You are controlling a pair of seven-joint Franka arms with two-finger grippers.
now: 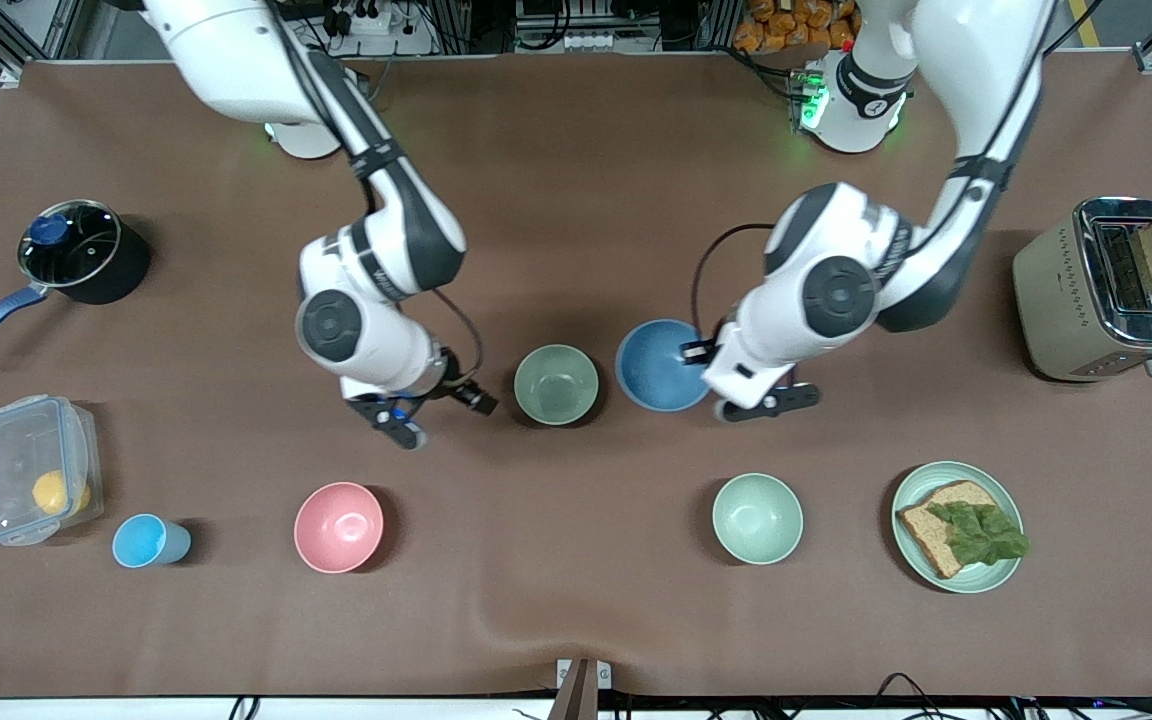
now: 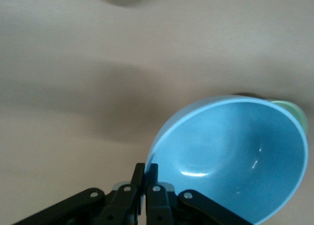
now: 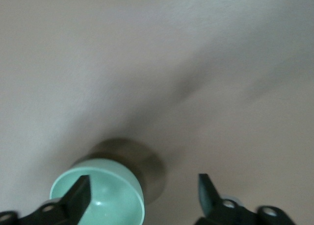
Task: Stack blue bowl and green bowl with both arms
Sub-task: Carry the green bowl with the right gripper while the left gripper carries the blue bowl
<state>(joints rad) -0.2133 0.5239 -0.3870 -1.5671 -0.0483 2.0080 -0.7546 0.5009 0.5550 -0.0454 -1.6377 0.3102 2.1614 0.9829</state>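
Observation:
I need to use my left gripper to set the blue bowl down and release it inside the green bowl (image 1: 554, 384) that stands near the middle of the table.
The green bowl (image 1: 556, 384) stands upright on the table near its middle. My right gripper (image 1: 408, 428) hovers low beside it, toward the right arm's end, open and holding nothing. The right wrist view shows the green bowl (image 3: 98, 193) partly hidden by one finger of the right gripper (image 3: 143, 181). The blue bowl (image 1: 658, 365) hangs tilted just above the table, close beside the green bowl toward the left arm's end. My left gripper (image 1: 696, 352) is shut on its rim. In the left wrist view the left gripper (image 2: 146, 167) pinches the blue bowl (image 2: 235, 156), and the green bowl's edge (image 2: 296, 109) peeks past it.
Nearer the front camera stand a pink bowl (image 1: 338, 527), a pale mint bowl (image 1: 757, 518), a blue cup (image 1: 148, 541) and a green plate (image 1: 1006, 580) with bread. A toaster (image 1: 1106, 290) sits at the left arm's end. A pot (image 1: 81, 252) and a plastic container (image 1: 34, 468) sit at the right arm's end.

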